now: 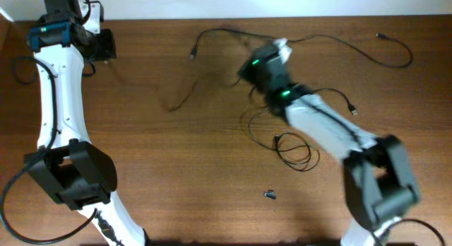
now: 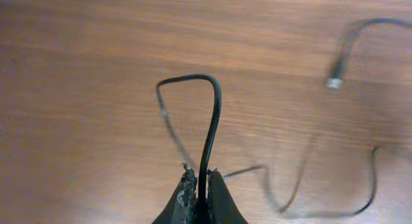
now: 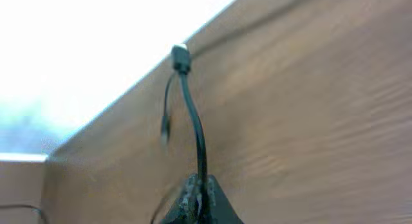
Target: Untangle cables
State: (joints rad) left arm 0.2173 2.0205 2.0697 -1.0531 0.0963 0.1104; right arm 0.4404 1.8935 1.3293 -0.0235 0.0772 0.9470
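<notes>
The robot's left gripper needs to let go of its cable's end on the table (image 1: pixel 193 59) (image 2: pixel 335 104) beside the plug end that lies between the two grippers.
Several thin black cables (image 1: pixel 367 59) lie across the far and right part of the wooden table, with a small coil (image 1: pixel 293 148) near the right arm. My left gripper (image 1: pixel 107 44) is at the far left, shut on one cable (image 2: pixel 212 114). That cable arcs out of the jaws in a loop. A blurred plug (image 2: pixel 333 82) lies further off. My right gripper (image 1: pixel 279 47) is near the far edge, shut on a cable (image 3: pixel 196 130). Its plug end (image 3: pixel 180 56) stands up above the jaws.
A tiny dark loose piece (image 1: pixel 270 195) lies near the front middle. A plug end (image 1: pixel 193 56) rests left of the right gripper. Thicker black wiring (image 1: pixel 14 196) runs by the left arm's base. The table's far edge (image 3: pixel 129 98) is close ahead of the right gripper.
</notes>
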